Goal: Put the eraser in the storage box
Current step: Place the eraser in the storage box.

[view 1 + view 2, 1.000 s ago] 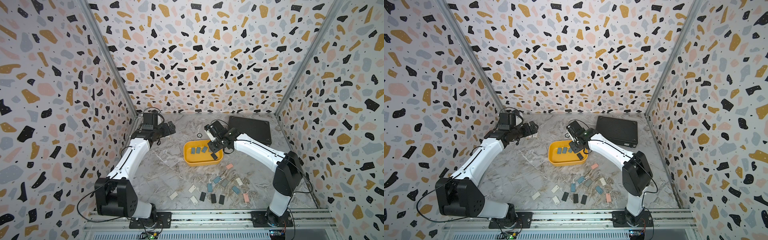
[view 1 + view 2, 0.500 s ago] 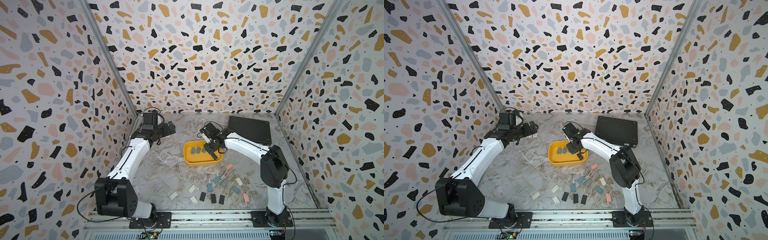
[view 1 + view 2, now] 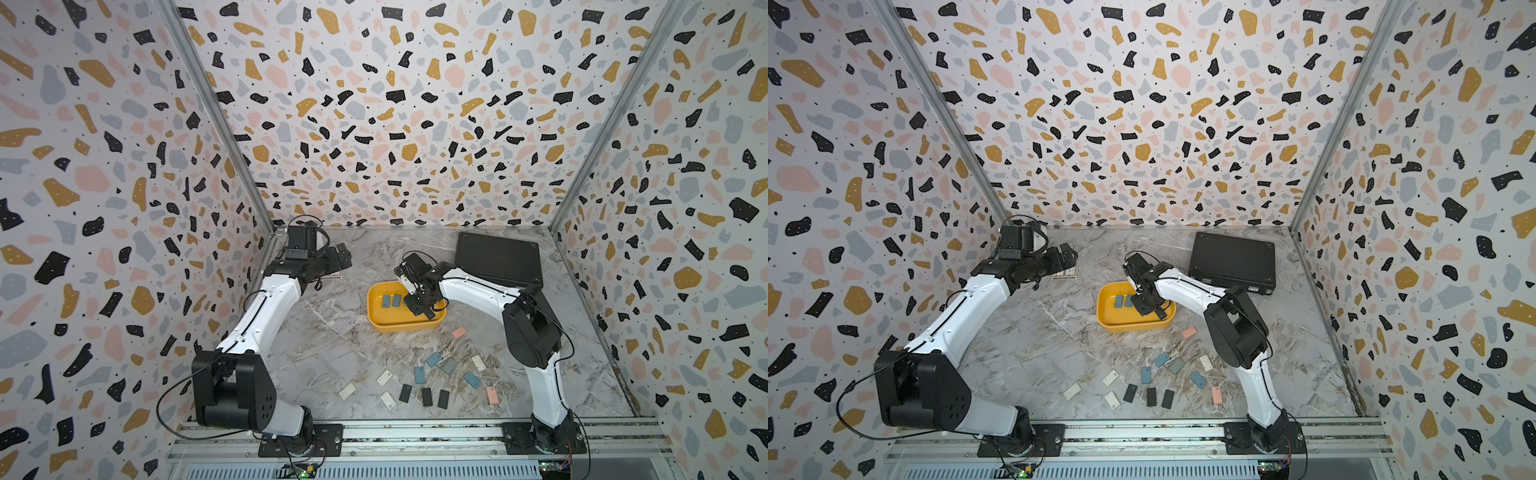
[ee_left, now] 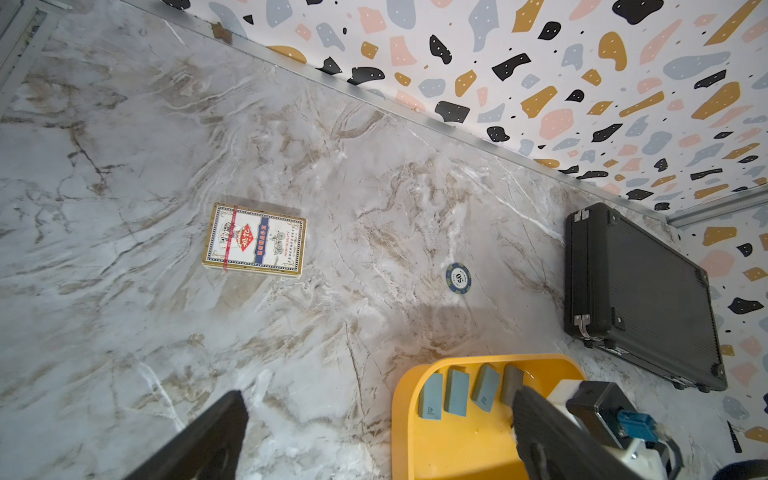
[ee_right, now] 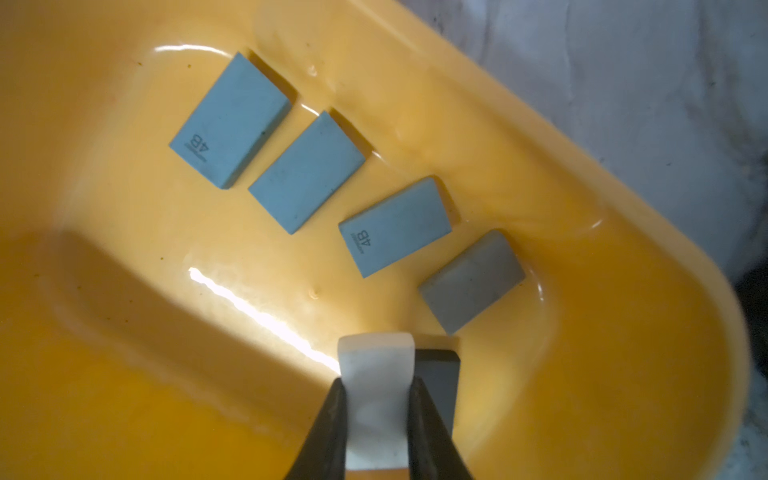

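Observation:
The robot's right gripper should release the white eraser on the bottom of the storage box, just beside the dark eraser (image 3: 413,311) (image 5: 353,340).
The storage box (image 3: 398,328) (image 3: 1128,328) is a shallow yellow tub at mid-table. Several blue-grey erasers (image 5: 230,120) (image 3: 386,300) (image 4: 456,392) lie in a row on its floor. My right gripper (image 5: 376,384) (image 3: 422,309) (image 3: 1152,309) is down inside the tub, shut on a white eraser (image 5: 376,365) held by its sides. A dark eraser (image 5: 438,374) sits right beside it against the tub wall (image 5: 623,208). My left gripper (image 4: 378,399) (image 3: 338,255) (image 3: 1067,257) hovers open and empty at the back left, apart from the tub rim (image 4: 399,415).
Several loose erasers (image 3: 432,359) in white, black, blue and pink lie scattered in front of the tub. A flat black case (image 3: 498,259) (image 4: 640,291) lies at the back right. A card pack (image 4: 255,240) and a poker chip (image 4: 458,277) lie behind the tub.
My right arm's elbow has swung in toward the middle and its gripper has shifted a little left and down inside the tub, still holding the white eraser. The left arm has moved only very slightly.

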Controlling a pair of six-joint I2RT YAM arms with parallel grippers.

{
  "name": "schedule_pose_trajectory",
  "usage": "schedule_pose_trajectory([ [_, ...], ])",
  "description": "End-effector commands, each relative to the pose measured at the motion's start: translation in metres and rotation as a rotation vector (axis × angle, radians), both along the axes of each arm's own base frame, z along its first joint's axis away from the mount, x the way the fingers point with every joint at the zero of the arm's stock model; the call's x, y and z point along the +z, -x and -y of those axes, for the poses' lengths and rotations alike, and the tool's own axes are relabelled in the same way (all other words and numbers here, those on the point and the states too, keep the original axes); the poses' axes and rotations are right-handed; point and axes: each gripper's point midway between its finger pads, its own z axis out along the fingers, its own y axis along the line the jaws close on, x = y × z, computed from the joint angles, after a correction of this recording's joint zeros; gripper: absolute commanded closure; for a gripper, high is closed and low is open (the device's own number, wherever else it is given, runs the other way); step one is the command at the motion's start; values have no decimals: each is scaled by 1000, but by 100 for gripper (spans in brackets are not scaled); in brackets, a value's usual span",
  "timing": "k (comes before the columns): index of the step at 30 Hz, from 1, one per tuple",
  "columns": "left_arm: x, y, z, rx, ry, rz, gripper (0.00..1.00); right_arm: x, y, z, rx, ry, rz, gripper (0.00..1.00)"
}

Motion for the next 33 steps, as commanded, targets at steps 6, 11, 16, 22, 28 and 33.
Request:
schedule_pose_trajectory([
  [6, 6, -10, -3, 7, -3, 31, 1, 1, -5, -13, 0, -40, -8, 86],
  [11, 5, -10, -3, 6, -2, 29, 1, -9, -5, -15, -1, -34, -23, 85],
  [16, 4, -11, -3, 7, -2, 28, 1, -14, -4, -16, -1, -29, -34, 83],
  [22, 3, -11, -4, 9, -2, 26, 0, -18, -5, -15, -1, -23, -36, 81],
  [28, 3, -11, -4, 9, -1, 27, 0, -13, -4, -17, 1, -31, -40, 64],
  [33, 3, -11, -4, 8, -1, 26, 0, 16, -3, -20, 9, -71, -3, 53],
])
